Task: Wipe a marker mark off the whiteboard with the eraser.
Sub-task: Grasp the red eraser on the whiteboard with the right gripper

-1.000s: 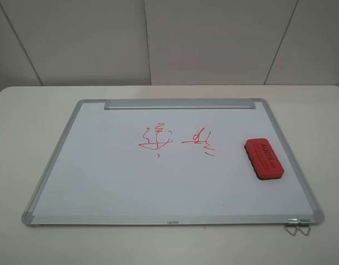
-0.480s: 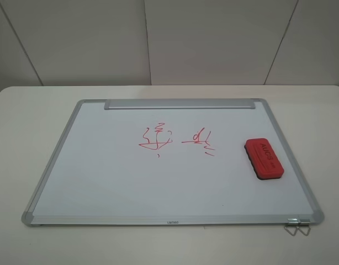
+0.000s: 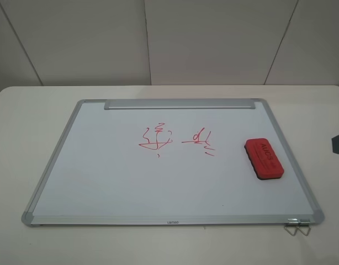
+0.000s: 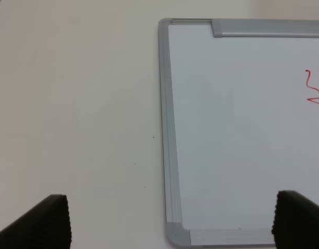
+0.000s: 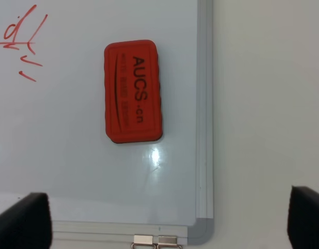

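My right gripper needs to grab the red eraser on its long sides, close to the eraser's middle (image 3: 263, 155) (image 5: 132, 87).
The whiteboard (image 3: 103, 176) lies flat on the table, its tray strip (image 3: 178, 104) along the far edge. The marker mark (image 3: 157, 138), a wide red scribble with a small tick below it, sits near the board's middle; its edge shows in the left wrist view (image 4: 315, 88). The red eraser (image 3: 264, 158) rests on the board near its right frame, lettering up (image 5: 133, 91). My right gripper (image 5: 164, 218) hangs open over the board's near right corner, short of the eraser. My left gripper (image 4: 175, 223) is open above the board's left frame (image 4: 167, 129).
A narrower red scribble (image 3: 200, 142) lies between the mark and the eraser, also in the right wrist view (image 5: 22, 41). Two metal clips (image 3: 297, 226) stick out at the board's near right corner. The white table (image 3: 26, 138) surrounds the board; grey wall panels stand behind.
A dark part of the right arm has come into the exterior view at its right edge. Board, marks and eraser have not moved.
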`<state>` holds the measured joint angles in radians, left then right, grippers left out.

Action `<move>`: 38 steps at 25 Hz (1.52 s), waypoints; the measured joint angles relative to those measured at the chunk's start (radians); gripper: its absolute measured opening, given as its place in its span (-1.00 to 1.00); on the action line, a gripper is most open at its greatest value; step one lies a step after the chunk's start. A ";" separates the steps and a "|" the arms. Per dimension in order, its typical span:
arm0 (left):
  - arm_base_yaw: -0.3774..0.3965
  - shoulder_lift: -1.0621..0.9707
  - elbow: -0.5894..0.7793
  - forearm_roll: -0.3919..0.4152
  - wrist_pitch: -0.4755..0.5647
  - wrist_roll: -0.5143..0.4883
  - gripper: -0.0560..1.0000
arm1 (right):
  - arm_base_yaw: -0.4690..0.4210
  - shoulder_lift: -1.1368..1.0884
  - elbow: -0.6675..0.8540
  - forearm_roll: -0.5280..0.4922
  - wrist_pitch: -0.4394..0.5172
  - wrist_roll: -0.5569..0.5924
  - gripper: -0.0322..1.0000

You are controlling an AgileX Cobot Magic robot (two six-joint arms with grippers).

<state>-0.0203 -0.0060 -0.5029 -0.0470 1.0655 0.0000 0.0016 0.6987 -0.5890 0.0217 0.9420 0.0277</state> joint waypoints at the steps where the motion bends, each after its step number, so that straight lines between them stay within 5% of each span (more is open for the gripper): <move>1: 0.000 0.000 0.000 0.000 0.000 0.000 0.57 | 0.000 -0.001 0.000 0.001 0.000 0.000 0.66; 9: 0.000 0.000 0.000 0.000 0.000 0.000 0.57 | 0.000 0.134 -0.019 0.003 -0.016 0.000 0.66; 24: 0.000 0.000 0.000 0.000 0.000 0.000 0.57 | 0.001 0.752 -0.313 0.002 -0.020 0.000 0.66; 33: 0.000 0.000 0.000 0.000 0.000 0.000 0.57 | 0.102 0.889 -0.414 -0.022 -0.044 0.003 0.66; 38: 0.000 0.000 0.000 0.000 0.000 0.000 0.57 | 0.152 0.890 -0.419 -0.116 -0.067 0.076 0.66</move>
<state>-0.0203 -0.0060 -0.5029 -0.0470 1.0655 0.0000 0.1539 1.5886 -1.0078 -0.0948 0.8747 0.1035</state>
